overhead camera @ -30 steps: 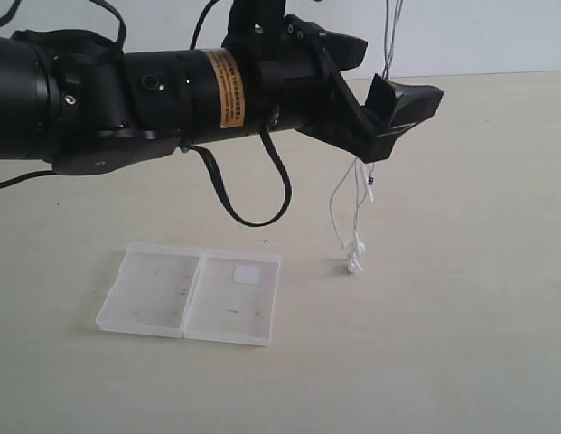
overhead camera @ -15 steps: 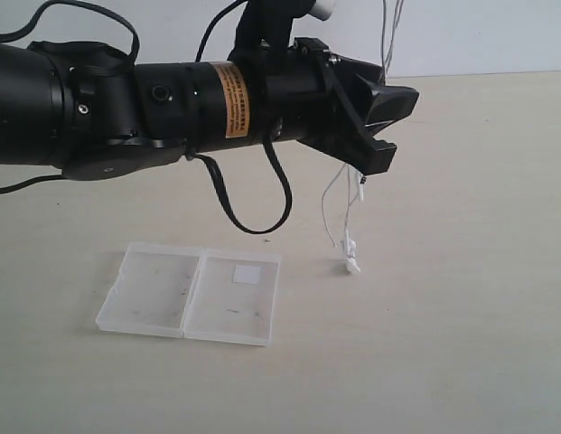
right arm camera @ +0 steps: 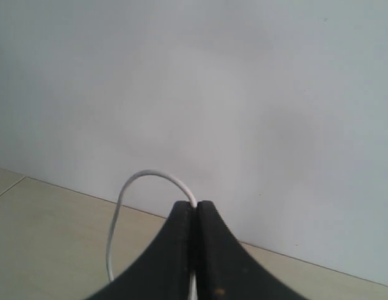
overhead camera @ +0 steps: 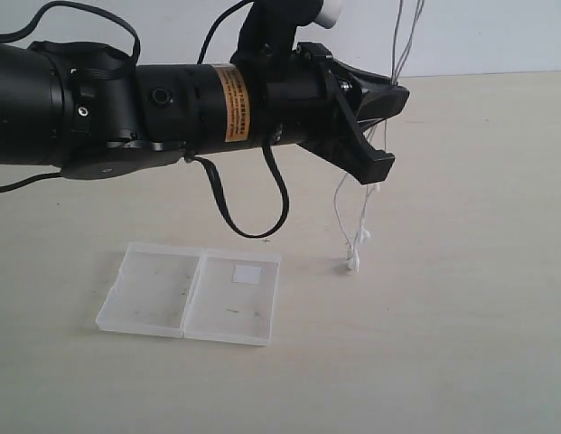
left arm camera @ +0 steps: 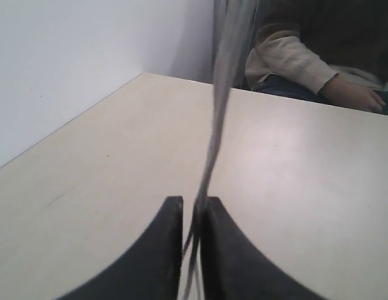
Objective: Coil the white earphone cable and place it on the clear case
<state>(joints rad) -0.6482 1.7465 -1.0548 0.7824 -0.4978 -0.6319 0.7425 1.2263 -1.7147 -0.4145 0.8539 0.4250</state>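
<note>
The white earphone cable's loop is due to be released by my right gripper. I need to let it go beside the earbuds hanging below my left gripper [overhead camera: 338, 246].
The white earphone cable [overhead camera: 340, 203] hangs in several strands from above the exterior view, with its earbuds [overhead camera: 354, 260] touching the table. My left gripper [overhead camera: 386, 122] reaches in sideways at mid-height and is shut on the hanging strands; in the left wrist view the cable [left arm camera: 212, 150] runs through the narrow slit of the gripper [left arm camera: 191, 206]. In its own wrist view my right gripper [right arm camera: 195, 206] is shut on the cable [right arm camera: 128, 184], which loops out from the tips. It is above the exterior view. The clear case [overhead camera: 163, 294] lies open and flat, left of the earbuds, its white sticker [overhead camera: 247, 275] on the right half.
The beige table [overhead camera: 461, 316] meets a white wall [overhead camera: 497, 36] at the back. A black robot cable [overhead camera: 253, 217] droops under the left arm, above the case. A seated person's arm [left arm camera: 300, 59] shows beyond the table's far edge.
My left gripper has rolled and closed its jaws onto the hanging cable strands. The earbuds have swung a little and stay at the table.
</note>
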